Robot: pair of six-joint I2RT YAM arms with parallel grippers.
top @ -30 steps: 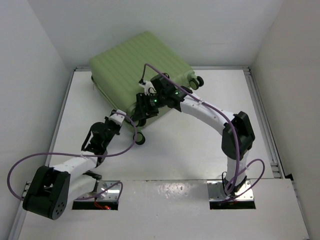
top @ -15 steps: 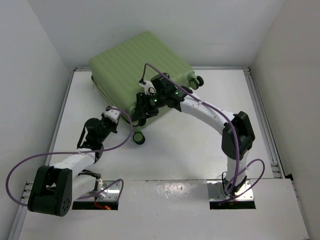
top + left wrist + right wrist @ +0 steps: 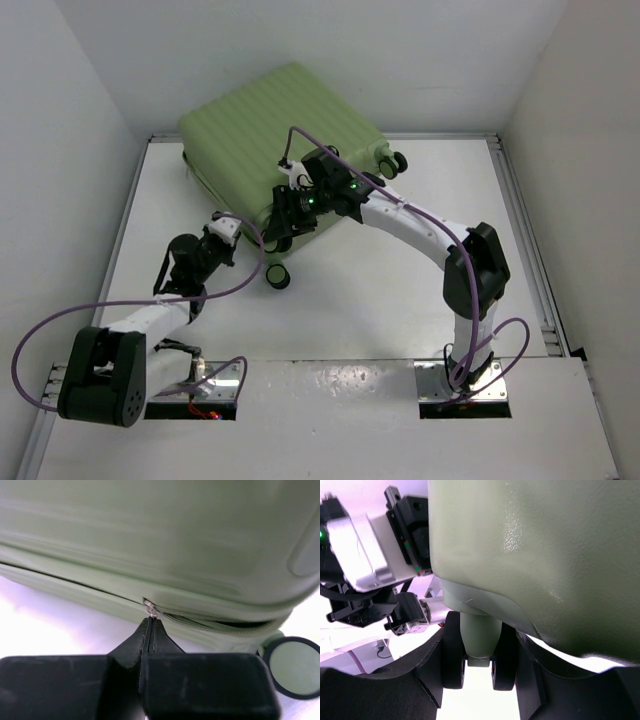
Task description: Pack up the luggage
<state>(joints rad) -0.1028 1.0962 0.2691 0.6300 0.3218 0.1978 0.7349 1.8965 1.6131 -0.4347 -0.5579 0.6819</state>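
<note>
The zipper pull is held only by its tip in my left gripper, so next I open it and grip again closer to the slider (image 3: 148,603) before closing the gaping zip.
The luggage (image 3: 280,125) is a pale-green ribbed suitcase lying flat at the back of the table, lid down. My left gripper (image 3: 231,231) is at its near-left edge. In the left wrist view it (image 3: 149,626) is shut on the small metal zipper pull (image 3: 149,610), with the zip still gaping to the right of it. My right gripper (image 3: 284,222) is at the near corner. In the right wrist view it (image 3: 479,655) is shut on a pale-green round post (image 3: 453,650) under the shell (image 3: 545,545).
A corner wheel (image 3: 279,277) sits on the table just below the grippers and shows in the left wrist view (image 3: 295,666). More wheels (image 3: 398,160) stick out at the suitcase's right end. White walls close the table (image 3: 380,290) on three sides.
My left gripper has barely moved, only shifting slightly left and down with a small turn, mostly in the first half second. The right arm and the suitcase have not moved.
</note>
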